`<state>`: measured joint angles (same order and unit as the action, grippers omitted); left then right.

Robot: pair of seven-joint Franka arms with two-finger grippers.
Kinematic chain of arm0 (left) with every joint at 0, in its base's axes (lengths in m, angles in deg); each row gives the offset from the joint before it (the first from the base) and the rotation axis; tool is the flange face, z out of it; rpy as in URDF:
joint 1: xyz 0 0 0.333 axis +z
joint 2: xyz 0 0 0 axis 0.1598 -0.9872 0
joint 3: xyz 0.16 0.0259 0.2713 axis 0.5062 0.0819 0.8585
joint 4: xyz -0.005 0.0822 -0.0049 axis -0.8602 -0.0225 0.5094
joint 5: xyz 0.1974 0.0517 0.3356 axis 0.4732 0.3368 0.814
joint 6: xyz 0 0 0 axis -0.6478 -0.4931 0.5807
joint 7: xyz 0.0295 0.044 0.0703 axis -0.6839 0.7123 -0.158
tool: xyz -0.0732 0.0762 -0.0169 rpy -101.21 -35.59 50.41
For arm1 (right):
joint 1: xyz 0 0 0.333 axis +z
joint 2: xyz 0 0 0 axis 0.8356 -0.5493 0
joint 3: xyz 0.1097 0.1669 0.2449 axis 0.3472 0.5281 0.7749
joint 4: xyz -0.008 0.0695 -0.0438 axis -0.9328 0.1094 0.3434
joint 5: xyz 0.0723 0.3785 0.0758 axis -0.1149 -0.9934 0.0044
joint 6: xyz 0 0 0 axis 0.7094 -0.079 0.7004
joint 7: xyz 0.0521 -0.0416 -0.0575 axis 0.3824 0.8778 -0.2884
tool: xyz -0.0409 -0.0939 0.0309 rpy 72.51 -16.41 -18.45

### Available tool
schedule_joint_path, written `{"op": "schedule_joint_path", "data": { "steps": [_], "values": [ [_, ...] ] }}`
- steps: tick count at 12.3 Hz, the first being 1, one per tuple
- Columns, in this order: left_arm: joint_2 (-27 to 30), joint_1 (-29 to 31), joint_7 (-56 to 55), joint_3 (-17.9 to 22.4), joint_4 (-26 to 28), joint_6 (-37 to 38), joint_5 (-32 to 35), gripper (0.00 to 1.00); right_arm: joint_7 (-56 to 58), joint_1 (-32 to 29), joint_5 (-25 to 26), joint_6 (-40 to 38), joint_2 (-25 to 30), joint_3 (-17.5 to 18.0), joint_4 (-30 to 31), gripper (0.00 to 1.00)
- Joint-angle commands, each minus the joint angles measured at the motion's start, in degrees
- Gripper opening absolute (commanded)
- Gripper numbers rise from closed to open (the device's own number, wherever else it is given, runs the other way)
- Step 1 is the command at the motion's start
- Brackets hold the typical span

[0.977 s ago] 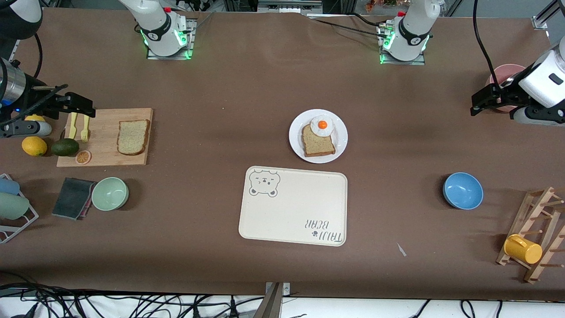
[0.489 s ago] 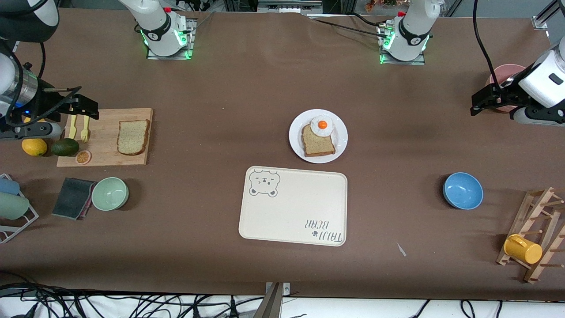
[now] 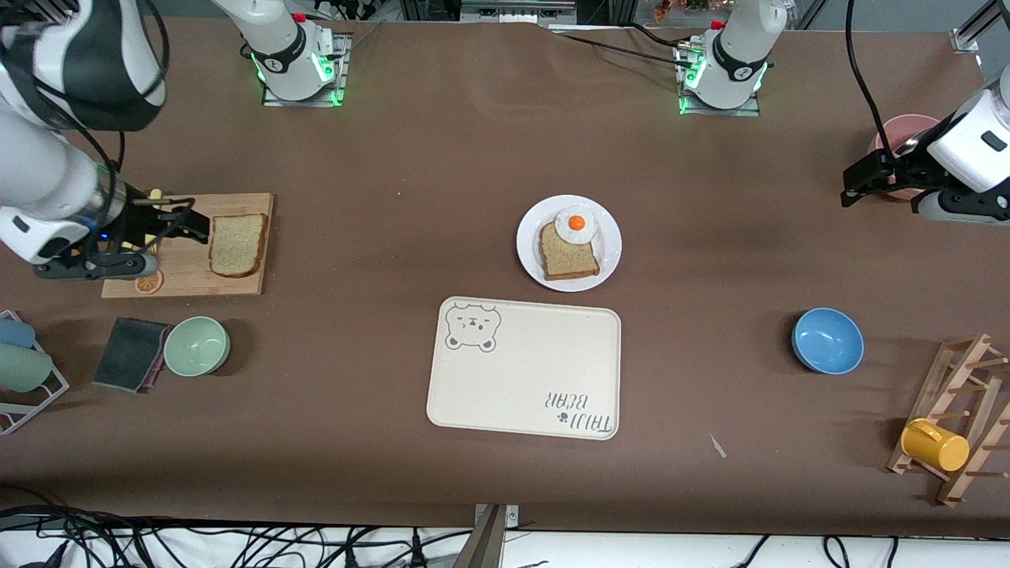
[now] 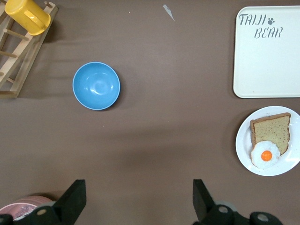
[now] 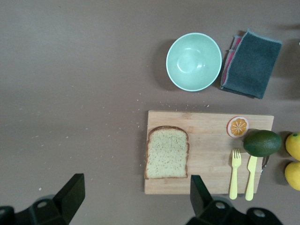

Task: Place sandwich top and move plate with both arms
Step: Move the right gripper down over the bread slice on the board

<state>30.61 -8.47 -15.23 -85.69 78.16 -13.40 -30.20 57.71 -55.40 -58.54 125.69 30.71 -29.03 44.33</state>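
My right gripper should grab the sandwich top's side crust (image 3: 262, 246) (image 5: 147, 152) facing the white plate, along the edge of the cutting board away from the fork.
The sandwich top (image 3: 238, 244), a pale speckled slice with brown crust, lies flat on a wooden cutting board (image 3: 189, 268); it also shows in the right wrist view (image 5: 167, 152). My right gripper (image 3: 185, 225) is open and empty, up over the board just beside the slice, toward the right arm's end (image 5: 137, 192). The white plate (image 3: 530, 237) sits mid-table with a darker bread slice (image 3: 566, 252) and a fried egg (image 3: 576, 223) on it. My left gripper (image 3: 864, 180) waits open and empty over the left arm's end of the table (image 4: 139, 194); the plate (image 4: 243, 140) shows in its view too.
A cream bear-print tray (image 3: 525, 371) lies nearer the front camera than the plate. A blue bowl (image 3: 827, 341), a mug rack with a yellow mug (image 3: 935, 446) and a pink bowl (image 3: 888, 134) are at the left arm's end. A green bowl (image 3: 196, 345), a cloth (image 3: 130, 353), a fork (image 5: 235, 173) and an avocado (image 5: 262, 143) are near the board.
My right arm has come down a little over the cutting board, bringing its gripper closer to the sandwich top. The left arm has not moved.
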Motion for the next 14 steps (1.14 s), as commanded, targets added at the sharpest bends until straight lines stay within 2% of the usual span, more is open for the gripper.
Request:
{"op": "schedule_joint_path", "data": {
  "steps": [1, 4, 6, 7, 8, 10, 12, 14],
  "values": [
    [-0.03, -0.28, -0.26, 0.2, -0.78, 0.52, 0.51, 1.0, -5.0, 0.66, 3.57, 7.18, 1.28, 0.95, 7.88, 0.99],
    [-0.11, -0.63, -0.26, 0.11, -0.87, 0.52, 0.51, 1.0, -12.64, 1.01, 8.14, 15.1, 1.02, 3.24, 15.53, 0.99],
    [-0.03, -0.29, -0.17, 0.2, -0.69, 0.52, 0.51, 1.0, -14.77, 1.36, 8.94, 18.1, 0.23, 3.42, 18.18, 0.99],
    [-0.11, -0.2, 0.0, 0.2, -0.86, 0.52, 0.51, 1.0, -15.21, 1.97, 9.47, 18.81, -0.29, 3.42, 18.98, 0.95],
    [-0.11, -0.28, -0.26, 0.11, -0.87, 0.52, 0.51, 1.0, -15.65, 1.98, 10.08, 20.03, -0.56, 3.42, 20.2, 0.91],
    [-0.11, -0.63, -0.26, 0.11, -0.95, 0.52, 0.51, 1.0, -15.66, 2.06, 10.87, 22.93, -1.0, 3.51, 23.28, 0.71],
    [-0.11, -0.63, -0.26, 0.11, -0.95, 0.52, 0.51, 1.0, -15.66, 2.06, 12.97, 27.06, -1.09, 3.51, 26.96, 0.54],
    [-0.11, -0.64, -0.26, 0.11, -0.95, 0.52, 0.51, 1.0, -15.66, 2.06, 14.82, 29.44, -1.09, 3.51, 29.43, 0.5]
  ]
}}
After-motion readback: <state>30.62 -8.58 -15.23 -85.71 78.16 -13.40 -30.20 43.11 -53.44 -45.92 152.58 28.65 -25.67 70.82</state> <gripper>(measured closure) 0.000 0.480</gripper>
